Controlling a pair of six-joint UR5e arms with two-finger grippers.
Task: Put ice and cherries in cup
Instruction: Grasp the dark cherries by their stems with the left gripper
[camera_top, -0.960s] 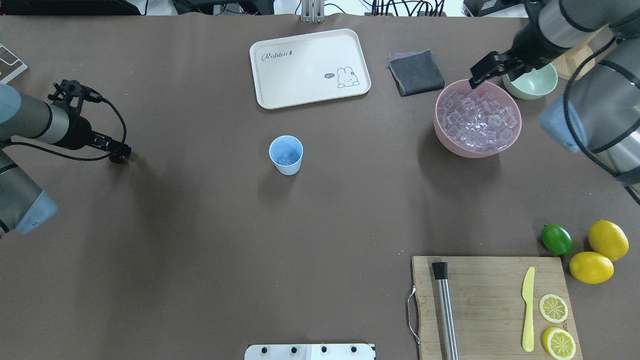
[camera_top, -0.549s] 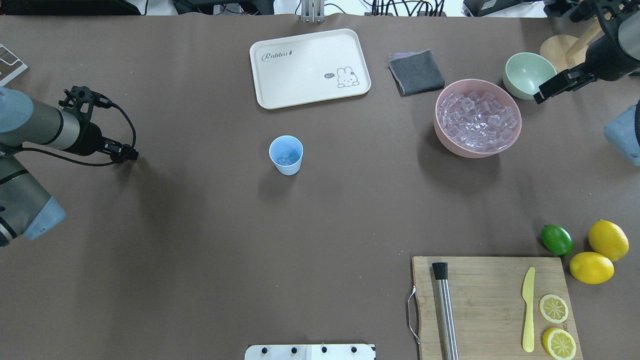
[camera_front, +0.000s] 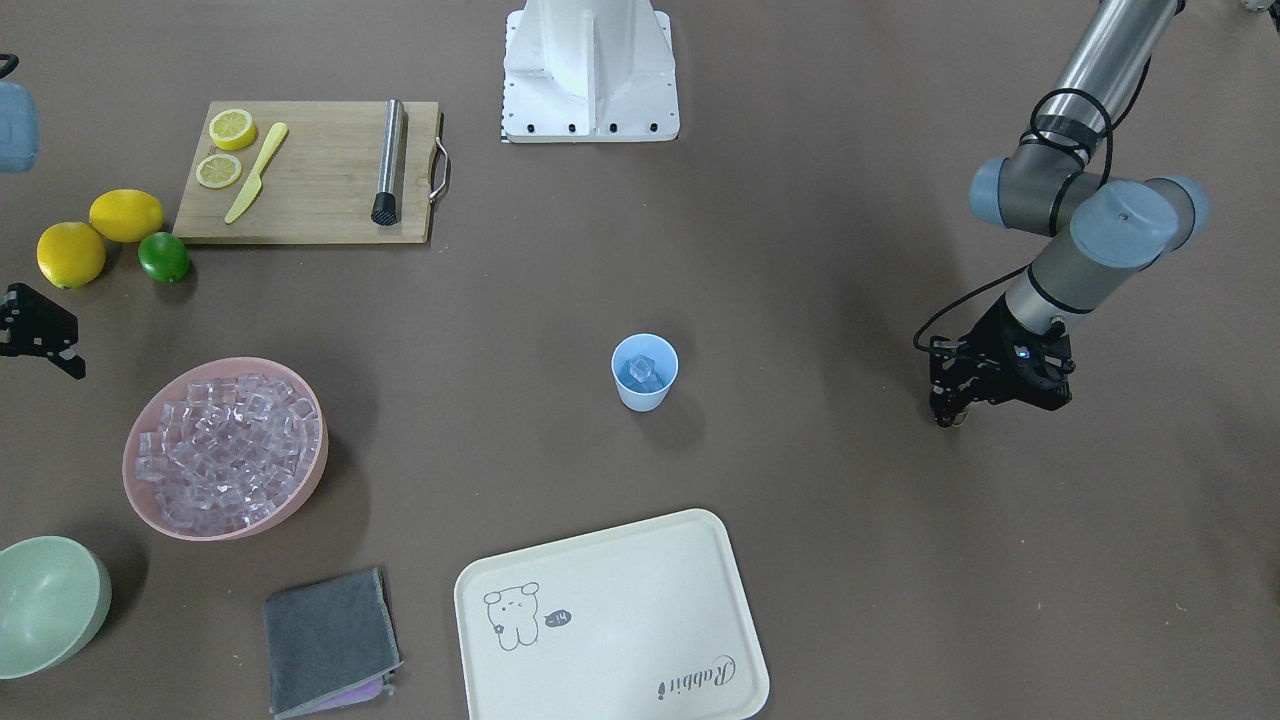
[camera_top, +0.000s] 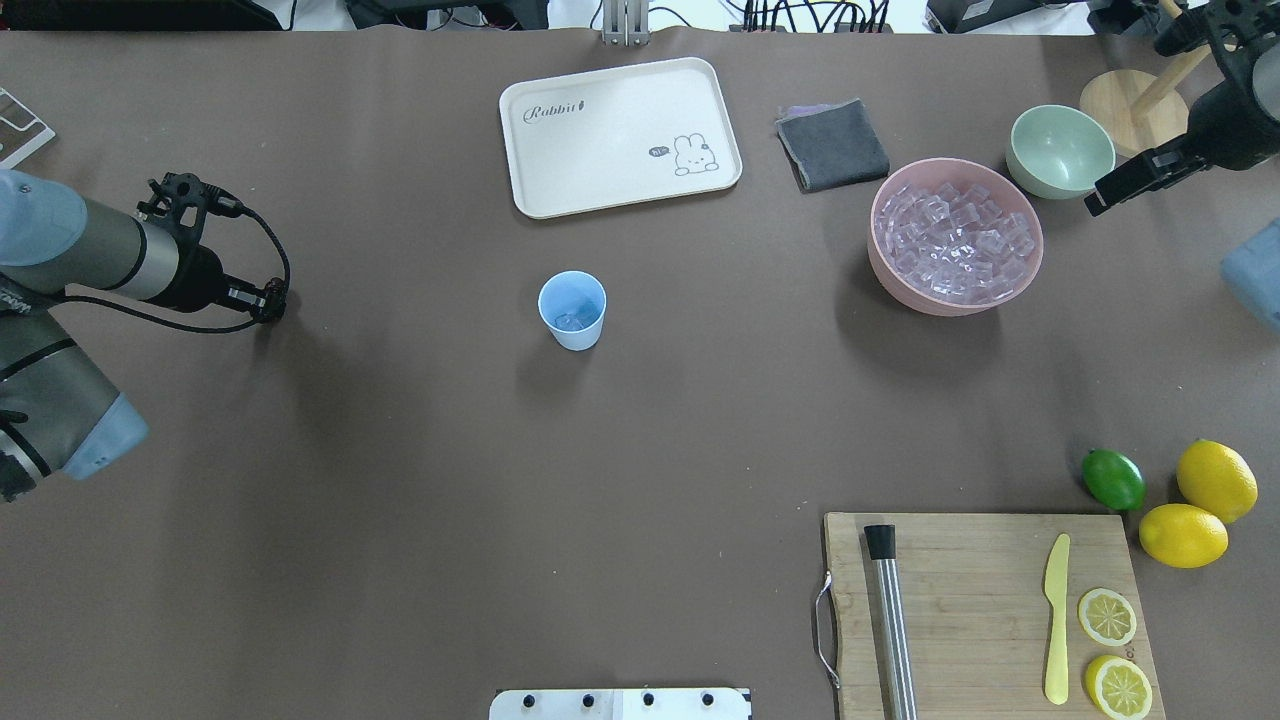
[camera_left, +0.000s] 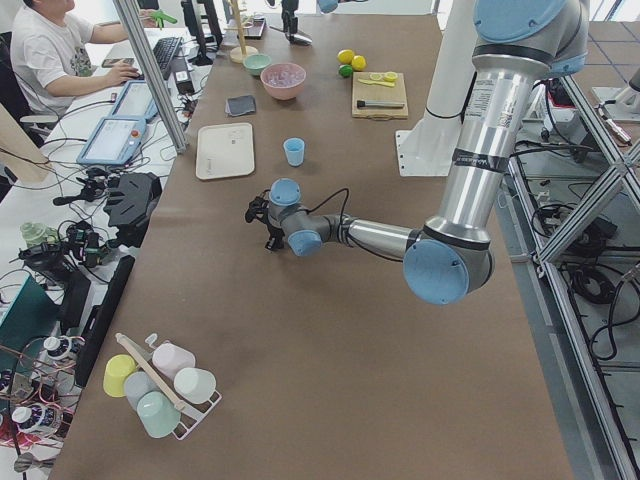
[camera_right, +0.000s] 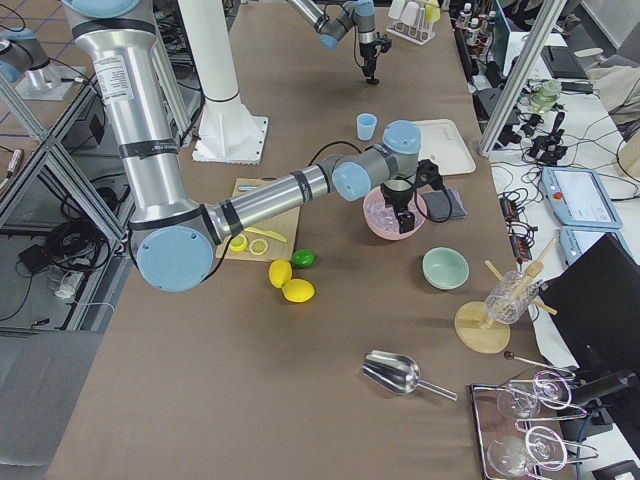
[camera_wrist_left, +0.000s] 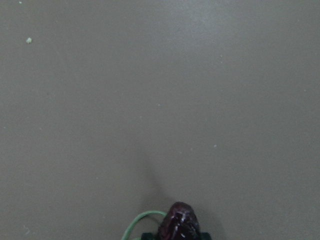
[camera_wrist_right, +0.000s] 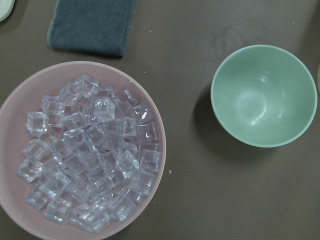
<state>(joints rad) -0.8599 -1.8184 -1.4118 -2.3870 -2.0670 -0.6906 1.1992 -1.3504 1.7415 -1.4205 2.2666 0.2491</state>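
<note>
My left gripper is going to release the cherries over the ice inside the light-blue cup (camera_front: 645, 358).
The light-blue cup (camera_top: 572, 310) stands upright mid-table with an ice cube (camera_front: 641, 373) inside. My left gripper (camera_top: 272, 298) hangs low over the bare table, well to the cup's left. It is shut on the cherries (camera_wrist_left: 178, 222): one dark red cherry and a green stem show at the bottom of the left wrist view. More ice (camera_top: 958, 238) fills the pink bowl (camera_top: 880, 268). My right gripper (camera_top: 1098, 203) hovers to the right of that bowl, near the pale green bowl. It looks open and empty, and no fingers show in its wrist view.
The empty pale green bowl (camera_wrist_right: 262, 95) and a grey cloth (camera_top: 832, 145) flank the pink bowl. A cream tray (camera_top: 620, 135) lies behind the cup. A cutting board (camera_top: 980, 610) holds a muddler, a knife and lemon slices; a lime (camera_top: 1113, 479) and two lemons lie beside it.
My right arm swung away from above the pink bowl's far rim to the right, past the green bowl. My left gripper crept right toward the cup, holding the cherries.
</note>
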